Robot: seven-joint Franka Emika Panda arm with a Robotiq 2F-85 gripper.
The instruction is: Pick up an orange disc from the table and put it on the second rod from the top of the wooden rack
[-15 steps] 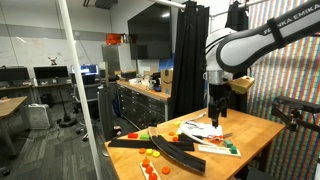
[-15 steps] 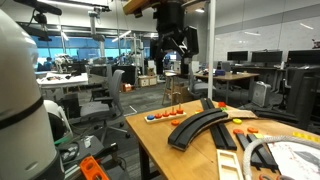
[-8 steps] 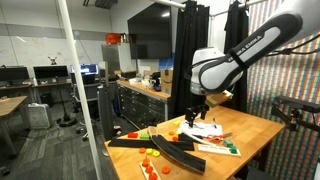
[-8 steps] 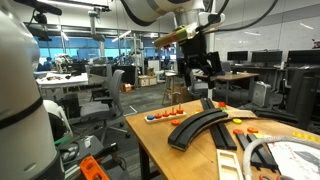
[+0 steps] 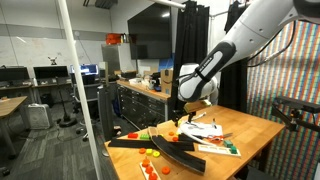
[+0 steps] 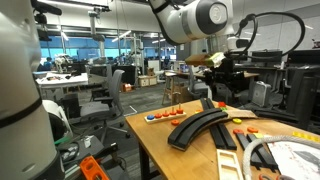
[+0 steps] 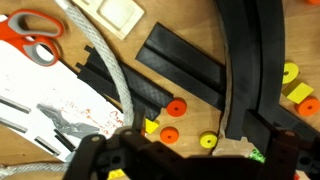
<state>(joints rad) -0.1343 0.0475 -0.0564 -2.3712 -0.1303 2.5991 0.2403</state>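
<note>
The sides of the orange disc (image 5: 173,137) (image 7: 169,135) that lies between the small yellow square block and the yellow disc should be gripped next by my gripper.
Two orange discs (image 7: 177,108) (image 7: 169,134) lie flat on the light-wood table (image 7: 190,90), next to a yellow disc (image 7: 208,141) and a small yellow square block. My gripper (image 7: 188,160) hangs well above them, open and empty, with its dark fingers (image 7: 88,152) spread wide to either side. In both exterior views the gripper (image 5: 177,113) (image 6: 222,90) is still well above the table (image 5: 252,128) (image 6: 165,150). A thin wooden rack (image 6: 176,111) stands at the far end of the table, well apart from the gripper.
Black curved track pieces (image 7: 250,70) (image 6: 200,125) lie beside the discs. Orange-handled scissors (image 7: 35,35), a white rope (image 7: 105,60) and a printed sheet (image 7: 45,100) lie on one side. More yellow and orange pieces (image 7: 290,75) lie beyond the track. A dark workbench (image 5: 145,100) stands behind.
The arm has swung across the table and come down. The gripper has moved lower and towards the discs, but is still well above them. It stays empty.
</note>
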